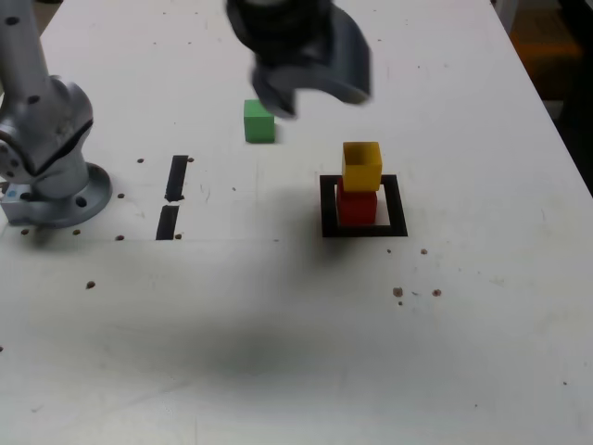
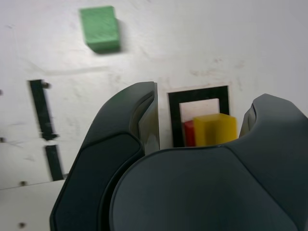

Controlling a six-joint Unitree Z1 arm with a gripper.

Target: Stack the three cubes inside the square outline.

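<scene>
Next, my gripper grips the green cube (image 1: 259, 122) (image 2: 101, 30) on its opposite sides, because the red and yellow cubes are already stacked inside the square outline.
A yellow cube (image 1: 361, 165) sits on a red cube (image 1: 357, 206) inside the square outline (image 1: 328, 209). The green cube (image 1: 258, 121) lies alone on the table, farther back and toward the exterior view's left. My gripper (image 1: 315, 97) hangs in the air behind the stack and just right of the green cube, blurred, open and holding nothing. In the wrist view the yellow cube (image 2: 215, 128), a sliver of the red cube (image 2: 188, 133) and the square outline (image 2: 174, 120) show between the fingers of the gripper (image 2: 202, 103), well below them. The green cube (image 2: 100, 29) lies off to one side.
Two short black strips (image 1: 176, 178) (image 1: 168, 222) lie on the white table at the exterior view's left. The arm's silver base (image 1: 46, 176) stands at the far left. Small screw holes dot the table. The table's edge runs along the exterior view's right.
</scene>
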